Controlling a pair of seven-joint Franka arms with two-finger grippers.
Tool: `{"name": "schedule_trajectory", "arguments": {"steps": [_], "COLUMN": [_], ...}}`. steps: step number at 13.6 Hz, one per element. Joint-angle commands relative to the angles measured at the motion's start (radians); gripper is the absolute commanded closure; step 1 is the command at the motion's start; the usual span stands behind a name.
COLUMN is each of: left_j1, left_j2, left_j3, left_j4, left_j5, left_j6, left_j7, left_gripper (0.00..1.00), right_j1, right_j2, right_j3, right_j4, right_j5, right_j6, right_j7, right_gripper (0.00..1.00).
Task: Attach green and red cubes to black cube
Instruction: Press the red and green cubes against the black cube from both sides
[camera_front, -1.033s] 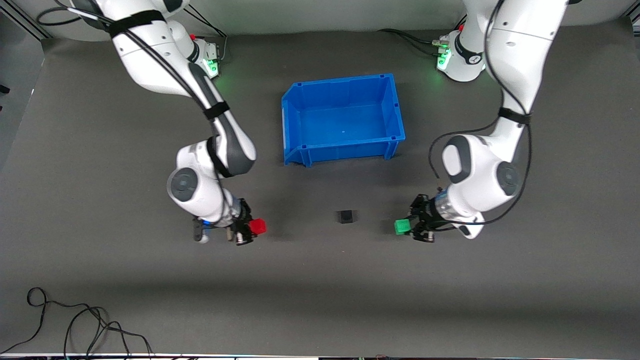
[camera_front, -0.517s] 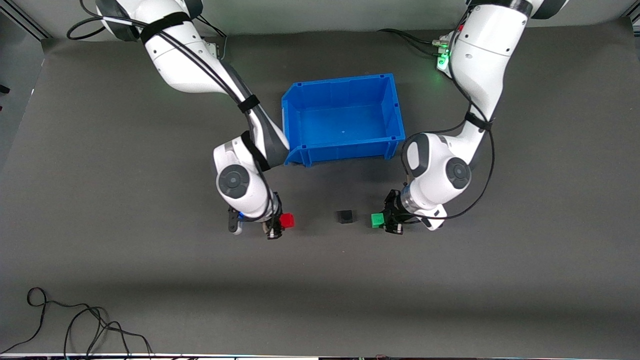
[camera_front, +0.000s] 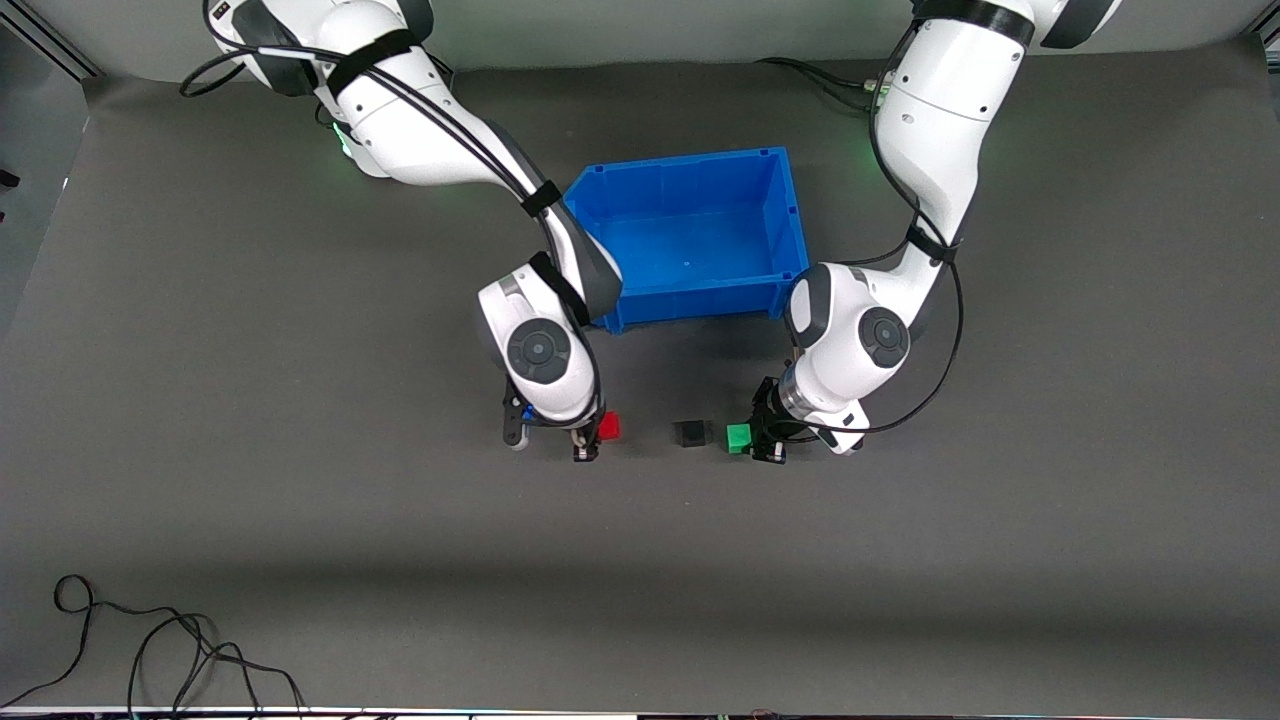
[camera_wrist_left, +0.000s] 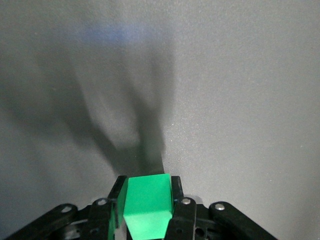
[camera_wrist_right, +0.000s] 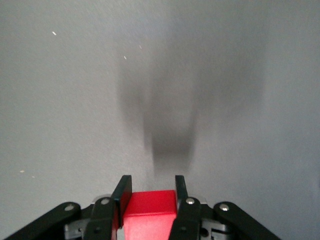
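Next, my left gripper lets go of the green cube so that it lies flush against the black cube's near side (camera_front: 703, 428), on the opposite side from the red cube.
The black cube (camera_front: 689, 432) sits on the grey table, nearer to the front camera than the blue bin. My left gripper (camera_front: 748, 441) is shut on the green cube (camera_front: 738, 437), held close beside the black cube on the left arm's side with a small gap. In the left wrist view the green cube (camera_wrist_left: 148, 204) fills the jaws of the left gripper (camera_wrist_left: 147, 192). My right gripper (camera_front: 598, 432) is shut on the red cube (camera_front: 608, 427), beside the black cube on the right arm's side, with a wider gap. The right wrist view shows the red cube (camera_wrist_right: 149, 212) in the right gripper (camera_wrist_right: 150, 192).
The blue bin (camera_front: 790, 215) stands empty, farther from the front camera than the cubes, with both arms' elbows at its near corners. A black cable (camera_front: 150, 640) lies coiled at the near edge toward the right arm's end.
Both grippers have moved inward toward the black cube, carrying their cubes. The green cube now sits close to it; the red cube has closed much of its gap.
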Motion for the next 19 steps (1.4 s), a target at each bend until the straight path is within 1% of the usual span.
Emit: {"name": "schedule_trajectory", "arguments": {"steps": [1, 11, 16, 19], "left_j1": [-0.021, -0.041, -0.067, -0.075], "left_j2": [0.004, 0.016, 0.03, 0.03], "left_j3": [0.013, 0.012, 0.006, 0.004], "left_j4": [0.005, 0.007, 0.01, 0.014], "left_j5": [-0.003, -0.005, -0.006, -0.006], "left_j6": [0.01, 0.012, 0.047, 0.055], "left_j7": [-0.019, -0.03, -0.06, -0.071], "left_gripper": [0.81, 0.81, 0.8, 0.8], "right_j1": [0.013, 0.068, 0.071, 0.067], "right_j2": [0.072, 0.197, 0.22, 0.249], "right_j3": [-0.008, -0.008, -0.008, -0.011], "right_j4": [0.103, 0.247, 0.278, 0.315], "right_j5": [-0.027, -0.03, -0.029, -0.029], "right_j6": [-0.028, -0.028, -0.028, -0.026], "right_j7": [0.084, 0.2, 0.251, 0.251], "right_gripper": [1.0, 1.0, 1.0, 1.0]}}
